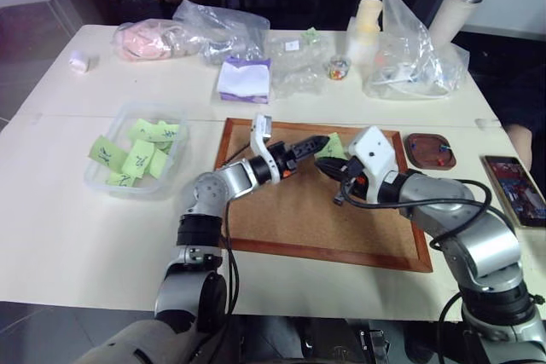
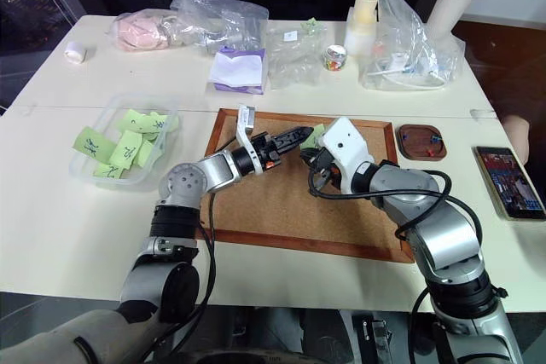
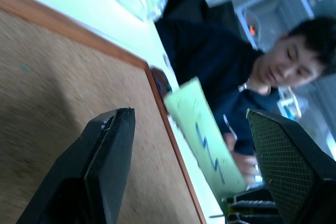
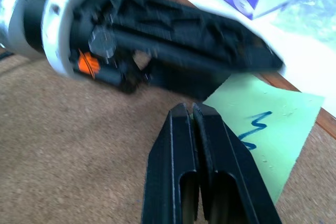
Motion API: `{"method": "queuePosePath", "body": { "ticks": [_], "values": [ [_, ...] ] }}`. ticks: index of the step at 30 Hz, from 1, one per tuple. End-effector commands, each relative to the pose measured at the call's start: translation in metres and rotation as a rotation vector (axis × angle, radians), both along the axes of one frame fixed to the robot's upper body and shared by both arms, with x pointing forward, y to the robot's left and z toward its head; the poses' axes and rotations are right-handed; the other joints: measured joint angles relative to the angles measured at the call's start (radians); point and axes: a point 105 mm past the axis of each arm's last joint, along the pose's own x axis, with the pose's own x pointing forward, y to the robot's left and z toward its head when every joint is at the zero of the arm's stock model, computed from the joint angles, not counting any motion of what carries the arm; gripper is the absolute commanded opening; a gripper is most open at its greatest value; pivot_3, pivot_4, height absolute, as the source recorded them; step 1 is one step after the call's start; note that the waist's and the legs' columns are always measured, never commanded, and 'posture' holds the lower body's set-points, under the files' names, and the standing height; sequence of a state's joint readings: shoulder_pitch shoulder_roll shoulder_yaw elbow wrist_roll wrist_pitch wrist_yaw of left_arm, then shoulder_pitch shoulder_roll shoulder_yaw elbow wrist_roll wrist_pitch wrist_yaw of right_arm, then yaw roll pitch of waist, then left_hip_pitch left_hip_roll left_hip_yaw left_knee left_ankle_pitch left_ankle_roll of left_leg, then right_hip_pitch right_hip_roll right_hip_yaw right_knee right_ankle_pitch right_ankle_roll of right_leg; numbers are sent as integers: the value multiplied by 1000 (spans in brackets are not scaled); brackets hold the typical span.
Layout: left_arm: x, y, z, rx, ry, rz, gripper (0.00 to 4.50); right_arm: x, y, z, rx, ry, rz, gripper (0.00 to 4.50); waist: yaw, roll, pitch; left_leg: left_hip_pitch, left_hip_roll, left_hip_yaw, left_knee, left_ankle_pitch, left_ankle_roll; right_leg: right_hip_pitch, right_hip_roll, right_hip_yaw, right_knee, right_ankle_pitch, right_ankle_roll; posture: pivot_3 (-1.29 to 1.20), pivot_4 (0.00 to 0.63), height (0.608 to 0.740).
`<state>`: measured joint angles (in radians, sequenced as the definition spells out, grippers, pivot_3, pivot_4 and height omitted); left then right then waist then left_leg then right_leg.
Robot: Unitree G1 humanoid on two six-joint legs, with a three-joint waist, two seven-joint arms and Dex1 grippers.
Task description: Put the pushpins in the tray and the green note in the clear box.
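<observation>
Next, my right gripper lets go of the pushpin near the middle of the dark reddish tray (image 1: 429, 148) next to the cork board.
The green note (image 1: 332, 145) stands tilted above the cork board (image 1: 316, 219), pinched at one corner by my shut right gripper (image 1: 328, 162); its blue scribble shows in the right wrist view (image 4: 268, 124). My left gripper (image 1: 312, 146) is open and level, just left of the note, with the note (image 3: 205, 135) ahead between its spread fingers and not touched. The dark reddish tray (image 1: 413, 149) sits right of the board, and small pushpins (image 1: 440, 150) lie in it. The clear box (image 1: 99, 180) stands at the left with several green notes inside.
A phone (image 1: 514, 189) lies at the right table edge. A purple tissue pack (image 1: 244, 79), wrinkly plastic bags (image 1: 409, 57) and a tall cup (image 1: 456, 6) line the back. A person in dark clothes (image 3: 210, 56) sits at the right side of the table; a hand (image 1: 517, 139) rests by the phone.
</observation>
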<state>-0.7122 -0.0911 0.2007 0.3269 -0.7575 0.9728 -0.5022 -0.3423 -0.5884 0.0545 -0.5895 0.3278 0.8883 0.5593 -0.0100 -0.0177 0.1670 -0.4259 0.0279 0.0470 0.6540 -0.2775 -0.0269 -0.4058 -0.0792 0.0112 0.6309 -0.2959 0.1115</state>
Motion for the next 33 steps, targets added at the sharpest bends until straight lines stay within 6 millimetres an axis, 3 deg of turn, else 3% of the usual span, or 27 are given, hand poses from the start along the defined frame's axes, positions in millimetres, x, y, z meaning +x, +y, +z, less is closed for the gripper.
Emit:
{"method": "queuePosePath", "body": {
  "ticks": [1, 3, 8, 9, 18, 22, 27, 30, 33],
  "values": [
    [-5, -4, 11, -19, -46, -33, 3231, -5, 4, 11, -8, -50, 23, 0, 0, 0, 0, 0, 0, 0, 0, 0, 0, 0, 0, 0, 0, 0, 0, 0, 150, 740],
    [-5, -4, 10, -18, -43, -33, 2560, -5, 4, 12, -6, -55, 21, 0, 0, 0, 0, 0, 0, 0, 0, 0, 0, 0, 0, 0, 1, 0, 0, 0, 150, 740],
    [-6, -4, 10, -26, -41, -34, 226, -6, 2, 13, -9, -62, 9, 0, 0, 0, 0, 0, 0, 0, 2, 0, 0, 0, 0, 0, 1, 0, 0, 0, 150, 740],
    [-6, -4, 10, -27, -41, -32, 99, -6, 2, 13, -10, -62, 7, 0, 0, 0, 0, 0, 0, 0, 2, 0, 0, 0, 0, 0, 1, 0, 0, 0, 150, 740],
    [0, -3, 7, 31, -77, -3, 99, -6, 0, 17, -9, -75, -12, 0, 1, 0, 0, 0, 0, 0, 8, 0, 0, 2, 0, 0, 4, 1, 1, 0, 150, 740],
    [4, -2, -7, 154, -175, 25, 99, -2, -11, 33, 25, -111, -57, 0, 2, 0, 0, 0, 0, 0, 9, 0, 1, 2, 0, 0, 4, 1, 1, 0, 150, 740],
    [8, 0, -16, 178, -194, 54, 99, 3, -26, 44, 54, -126, -108, 0, 2, 0, 0, 0, 0, 0, 9, 0, 1, 2, 0, 0, 5, 1, 1, 0, 150, 740],
    [4, -1, -16, 211, -250, 39, 99, 10, -40, 48, 57, -137, -155, 0, 1, 0, 0, 0, 0, 0, 10, -1, 1, 2, 0, 1, 5, 1, 1, 0, 150, 740],
    [-7, -2, -20, 294, -369, -2, 99, 31, -79, 49, 143, -131, -322, 0, 1, 1, 0, 0, 0, 0, 10, -1, 1, 2, 0, 1, 6, 1, 1, 0, 150, 740]
  ]
}}
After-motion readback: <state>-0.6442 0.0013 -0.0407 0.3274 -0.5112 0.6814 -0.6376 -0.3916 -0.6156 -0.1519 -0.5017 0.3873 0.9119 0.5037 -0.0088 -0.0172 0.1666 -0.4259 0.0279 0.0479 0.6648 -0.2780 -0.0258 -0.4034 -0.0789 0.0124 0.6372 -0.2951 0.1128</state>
